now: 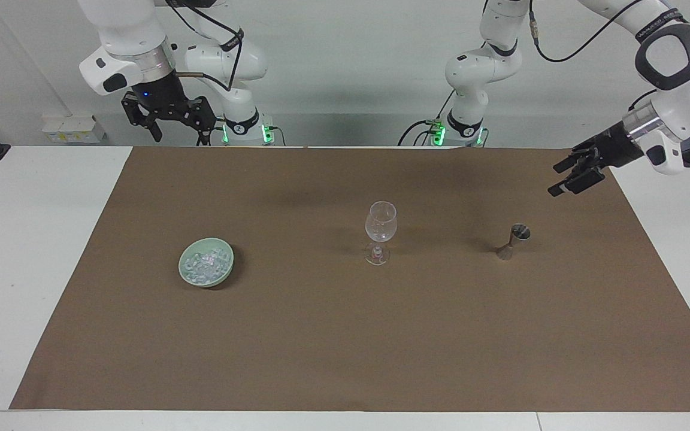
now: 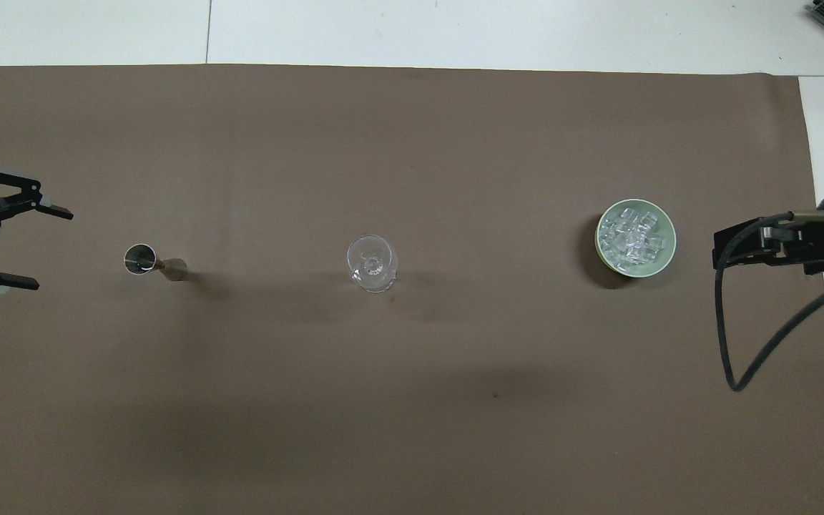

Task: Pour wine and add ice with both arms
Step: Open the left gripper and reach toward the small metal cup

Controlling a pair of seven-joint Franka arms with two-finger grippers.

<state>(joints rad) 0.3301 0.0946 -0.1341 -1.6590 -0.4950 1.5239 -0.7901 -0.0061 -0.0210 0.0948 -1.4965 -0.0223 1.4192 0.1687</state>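
Observation:
My left gripper is to go to the small metal jigger next and close on the jigger's narrow middle (image 2: 160, 265), just below its upper cup.
A clear, empty-looking wine glass (image 1: 380, 230) (image 2: 371, 262) stands upright mid-mat. Toward the left arm's end stands a small metal jigger (image 1: 514, 240) (image 2: 151, 261); whether it holds wine I cannot tell. The ice (image 1: 204, 265) (image 2: 631, 237) fills a pale green bowl (image 1: 224, 272) (image 2: 666, 259) toward the right arm's end. My left gripper (image 1: 560, 179) (image 2: 54, 249) hangs open over the mat's edge, turned sideways, its fingers pointing at the jigger with a gap between. My right gripper (image 1: 180, 131) (image 2: 727, 247) waits open, raised over the mat's side edge, apart from the bowl.
A brown mat (image 1: 345, 359) covers most of the white table (image 1: 21, 239). A black cable (image 2: 727, 357) loops down from the right wrist. The arm bases (image 1: 243, 129) stand at the table's robot edge.

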